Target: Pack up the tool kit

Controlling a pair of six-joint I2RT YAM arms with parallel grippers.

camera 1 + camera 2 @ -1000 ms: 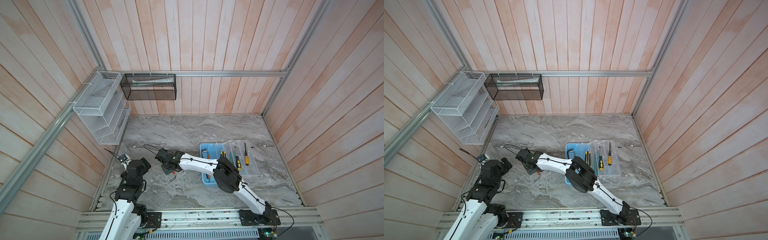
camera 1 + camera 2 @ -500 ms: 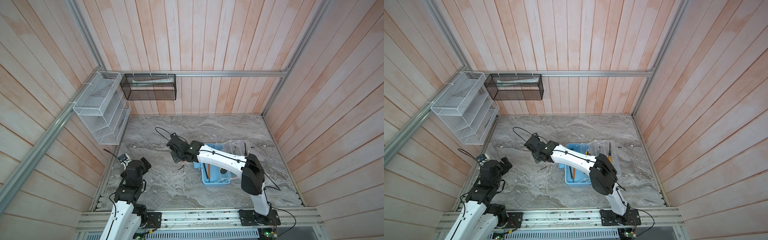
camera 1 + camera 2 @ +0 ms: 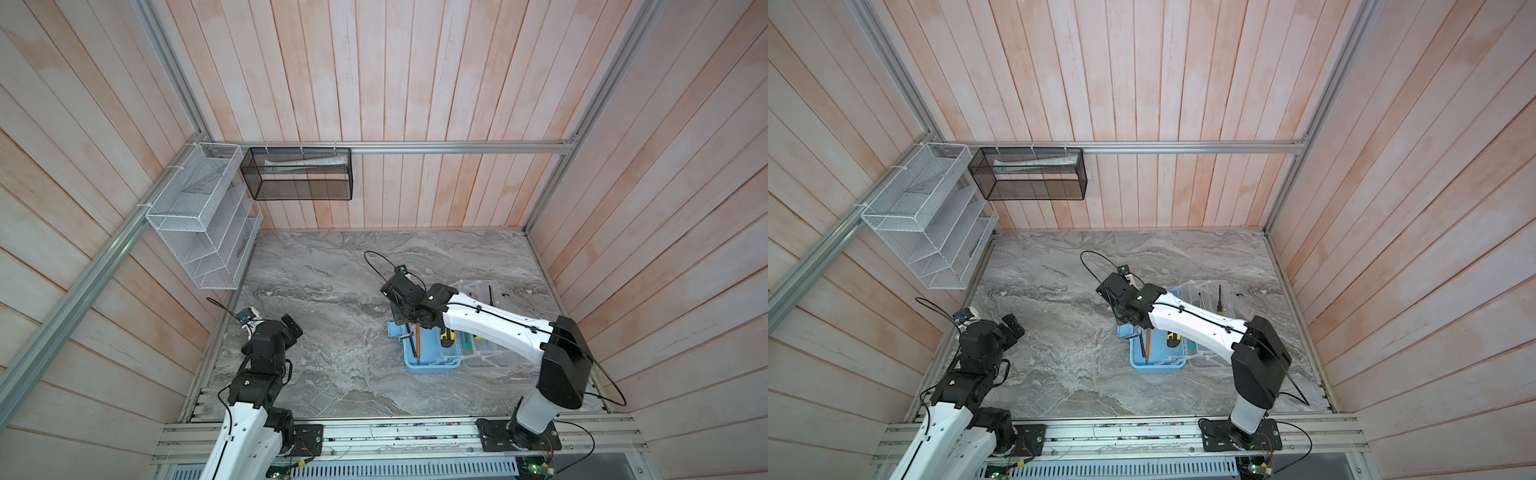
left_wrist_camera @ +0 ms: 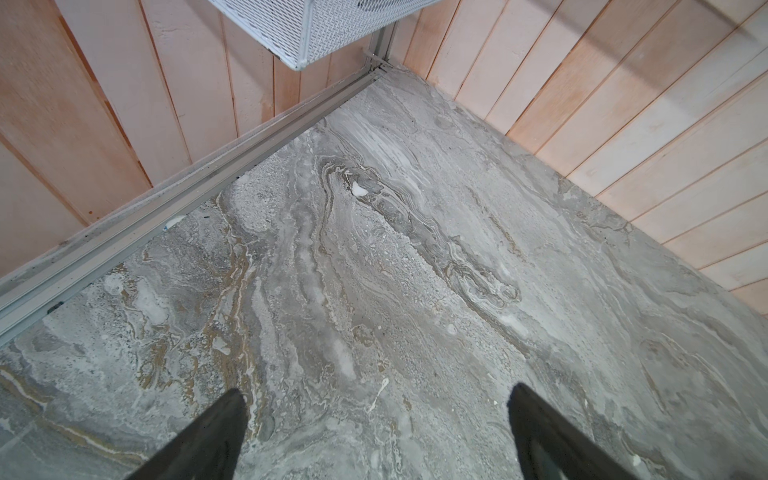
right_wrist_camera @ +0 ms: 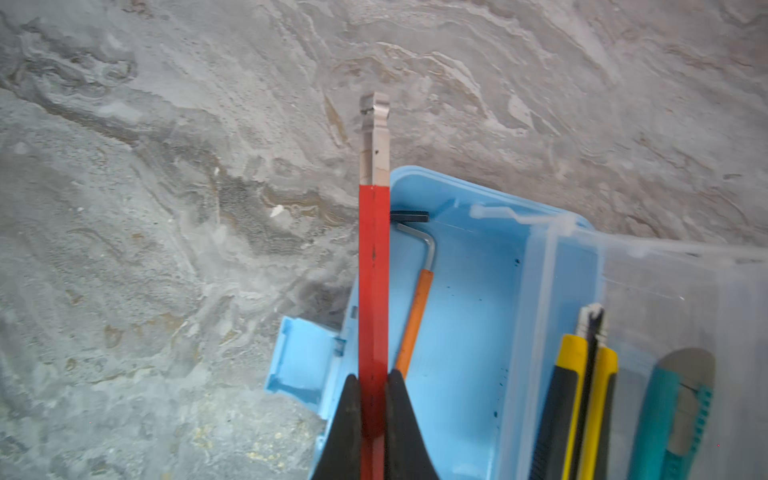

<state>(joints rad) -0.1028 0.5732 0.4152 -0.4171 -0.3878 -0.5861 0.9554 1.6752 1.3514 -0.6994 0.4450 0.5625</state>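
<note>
The red-sleeved hex key will go from my right gripper down into the light-blue base (image 3: 427,325) (image 5: 470,340) beside the orange-sleeved hex key, toward the yellow-black cutter. The red-sleeved hex key now hangs over the base's outer edge.
The tool kit (image 3: 432,366) (image 3: 1156,366) lies open on the right of the marble table, light-blue base (image 5: 465,291) beside its see-through lid (image 5: 665,282). My right gripper (image 5: 372,376) (image 3: 409,322) is shut on a red-sleeved hex key with a metal end. The red-sleeved hex key hangs over the base's outer long edge, pointing past a corner. Inside the base lies an orange-sleeved hex key (image 5: 415,316). A yellow-black cutter (image 5: 582,395) and a teal cutter (image 5: 673,407) lie at the lid side. My left gripper (image 4: 376,390) (image 3: 291,326) is open over bare table.
A white wire-mesh rack (image 3: 203,224) (image 4: 324,25) hangs on the left wall and a black mesh basket (image 3: 299,174) on the back wall. Screwdrivers (image 3: 1219,299) lie in the lid. A light-blue latch (image 5: 299,361) sticks out from the base's side.
My right arm has swung from the left-middle of the table to the right, carrying the red-sleeved hex key over the case's base. The left arm has stayed put.
</note>
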